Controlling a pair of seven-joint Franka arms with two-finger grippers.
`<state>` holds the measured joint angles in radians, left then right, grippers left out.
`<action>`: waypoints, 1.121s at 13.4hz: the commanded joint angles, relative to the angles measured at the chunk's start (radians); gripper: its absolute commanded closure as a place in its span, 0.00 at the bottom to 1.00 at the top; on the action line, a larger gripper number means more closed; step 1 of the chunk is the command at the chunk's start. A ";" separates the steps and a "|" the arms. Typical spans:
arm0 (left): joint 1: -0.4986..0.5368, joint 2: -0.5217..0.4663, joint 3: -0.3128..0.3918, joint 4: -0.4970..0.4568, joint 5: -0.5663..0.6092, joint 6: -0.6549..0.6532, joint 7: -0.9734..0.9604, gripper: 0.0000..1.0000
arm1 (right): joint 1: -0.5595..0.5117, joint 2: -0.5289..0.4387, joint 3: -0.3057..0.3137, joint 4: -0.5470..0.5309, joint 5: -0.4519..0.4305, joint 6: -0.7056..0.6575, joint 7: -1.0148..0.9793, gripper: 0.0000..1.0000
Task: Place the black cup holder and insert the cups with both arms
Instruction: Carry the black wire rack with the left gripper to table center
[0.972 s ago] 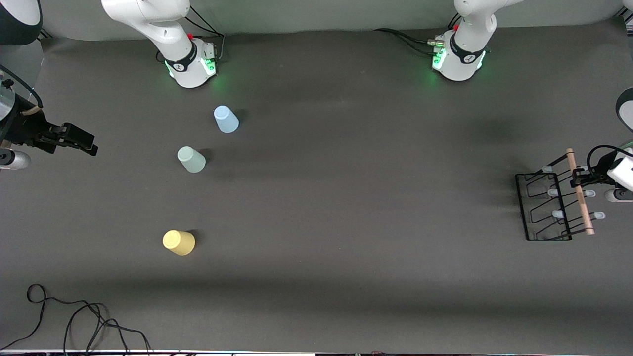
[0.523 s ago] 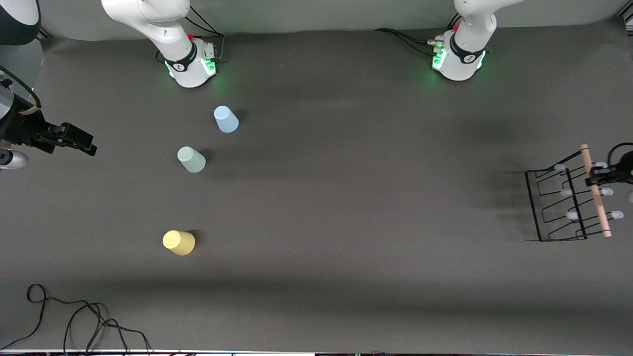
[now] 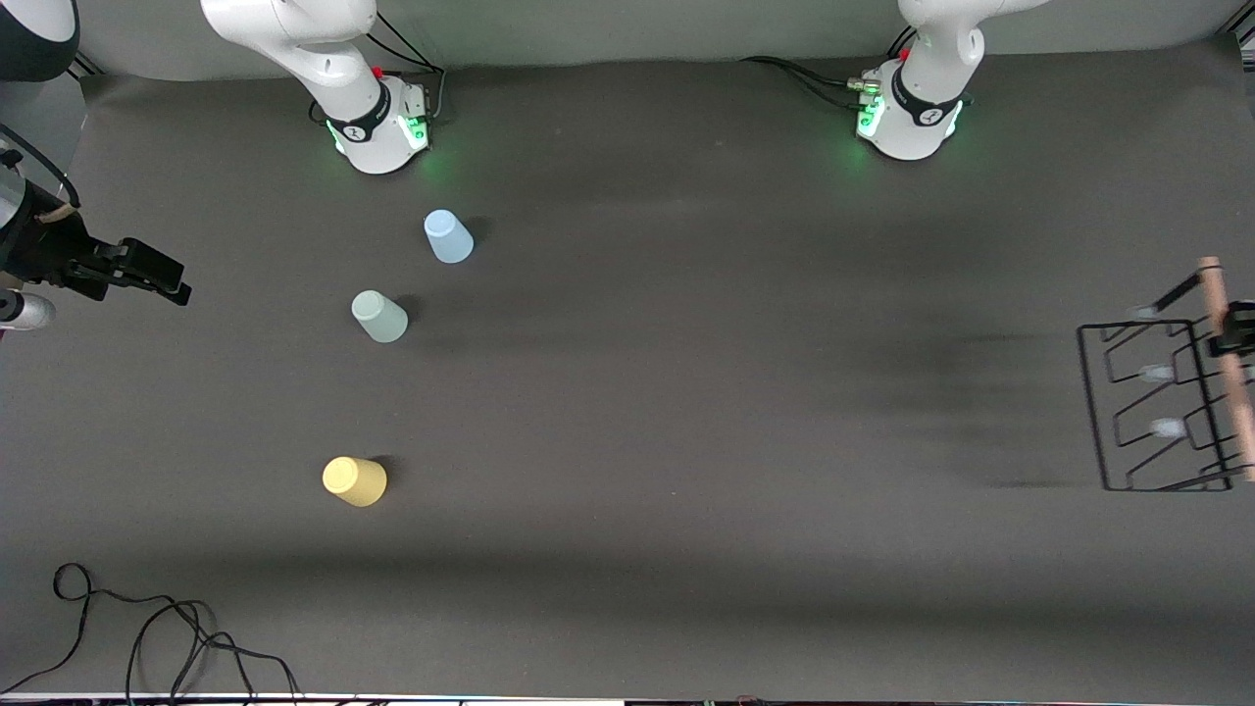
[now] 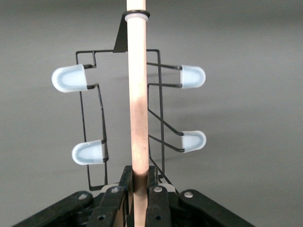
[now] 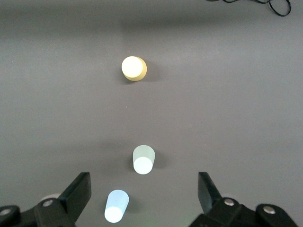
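My left gripper will set the black cup holder on the bare middle of the table (image 3: 597, 367), facing the pale green cup.
My left gripper (image 3: 1231, 336) is shut on the light wooden rod of the black cup holder (image 3: 1238, 402), which hangs a little above the table at the left arm's end, partly cut off by the front view's edge. In the left wrist view the rod (image 4: 138, 94) runs up from between the jaws of the left gripper (image 4: 138, 187), with pale blue-tipped prongs (image 4: 69, 78) on both sides. A light blue cup (image 3: 448, 236), a pale green cup (image 3: 378, 316) and a yellow cup (image 3: 354, 480) stand narrow end up toward the right arm's end. My right gripper (image 3: 157, 279) hovers open and empty beside them.
The right wrist view looks down on the yellow cup (image 5: 134, 68), green cup (image 5: 143, 159) and blue cup (image 5: 116, 206). A loose black cable (image 3: 147, 637) lies near the table's front corner at the right arm's end. The two green-lit bases (image 3: 377, 127) (image 3: 907, 118) stand along the back.
The left gripper has carried the cup holder farther toward the left arm's end of the table, up to the view's edge. The right gripper has barely shifted. The cups have not moved.
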<state>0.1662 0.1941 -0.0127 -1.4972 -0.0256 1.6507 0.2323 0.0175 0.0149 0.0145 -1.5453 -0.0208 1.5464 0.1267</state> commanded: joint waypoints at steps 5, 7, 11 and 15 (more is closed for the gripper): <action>-0.469 0.048 0.007 0.051 -0.047 -0.002 -0.603 1.00 | 0.015 -0.018 0.001 -0.012 -0.015 -0.031 0.001 0.00; -0.624 0.100 0.007 0.109 -0.047 0.041 -0.793 1.00 | 0.034 -0.013 0.002 -0.012 -0.013 -0.029 0.013 0.00; -0.853 0.281 0.008 0.309 -0.037 0.086 -1.054 1.00 | 0.044 -0.012 0.002 -0.013 -0.013 -0.029 0.014 0.00; -0.996 0.399 0.010 0.348 -0.028 0.206 -1.182 1.00 | 0.053 -0.004 0.002 -0.013 -0.013 -0.028 0.016 0.00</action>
<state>-0.7756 0.5256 -0.0278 -1.2183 -0.0662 1.8172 -0.8935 0.0524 0.0140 0.0224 -1.5542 -0.0208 1.5239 0.1271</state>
